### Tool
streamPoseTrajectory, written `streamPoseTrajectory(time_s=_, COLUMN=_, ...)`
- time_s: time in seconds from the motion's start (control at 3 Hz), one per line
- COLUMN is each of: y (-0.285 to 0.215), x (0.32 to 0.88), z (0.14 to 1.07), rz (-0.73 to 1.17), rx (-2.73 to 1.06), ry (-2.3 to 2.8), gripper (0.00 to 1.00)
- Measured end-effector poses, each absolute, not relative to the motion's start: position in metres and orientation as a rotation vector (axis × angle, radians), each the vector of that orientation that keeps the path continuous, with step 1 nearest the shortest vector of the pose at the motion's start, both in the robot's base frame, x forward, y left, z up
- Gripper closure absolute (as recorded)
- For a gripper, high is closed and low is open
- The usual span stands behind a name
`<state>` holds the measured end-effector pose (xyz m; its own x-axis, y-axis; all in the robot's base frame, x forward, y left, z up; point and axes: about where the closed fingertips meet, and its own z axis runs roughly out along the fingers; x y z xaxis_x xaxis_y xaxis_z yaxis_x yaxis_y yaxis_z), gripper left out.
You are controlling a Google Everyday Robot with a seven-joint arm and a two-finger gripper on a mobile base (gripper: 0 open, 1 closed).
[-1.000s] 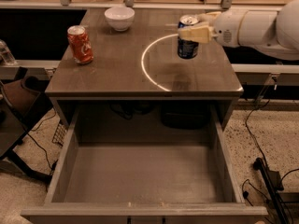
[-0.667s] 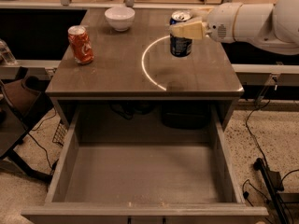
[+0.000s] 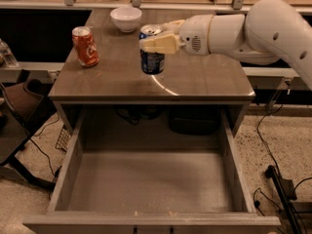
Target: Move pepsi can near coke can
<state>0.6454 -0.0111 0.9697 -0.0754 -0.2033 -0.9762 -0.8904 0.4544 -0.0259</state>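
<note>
The pepsi can will be released on the table (image 3: 104, 81) beside the coke can, a bit nearer the open drawer.
The pepsi can (image 3: 152, 62) is dark blue with a silver top. It is upright over the middle of the table top (image 3: 204, 79), held just above or on it. My gripper (image 3: 155, 41) reaches in from the right and is shut on the can's upper part. The coke can (image 3: 85, 46) is red-orange with white script. It stands upright near the table's left edge, about one and a half can heights left of the pepsi can.
A white bowl (image 3: 126, 19) stands at the back of the table, behind the two cans. An open empty drawer (image 3: 148, 182) juts out below the table's front edge. Cables and a dark chair lie on the floor on both sides.
My gripper has carried the pepsi can leftward from the table's right side to its middle, closer to the coke can. The coke can and bowl have not moved.
</note>
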Motion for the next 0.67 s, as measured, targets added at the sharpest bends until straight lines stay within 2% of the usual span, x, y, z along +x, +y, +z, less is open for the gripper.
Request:
streamPoseTrajectory(time_s=0.33, y=0.051, x=0.648, z=0.955, rz=0.910, rx=-1.031, ry=1.522, gripper=1.00)
streamPoseTrajectory(time_s=0.67, y=0.086, x=0.651, z=0.948, rz=0.983, rx=-1.061, ry=1.471, gripper=1.00)
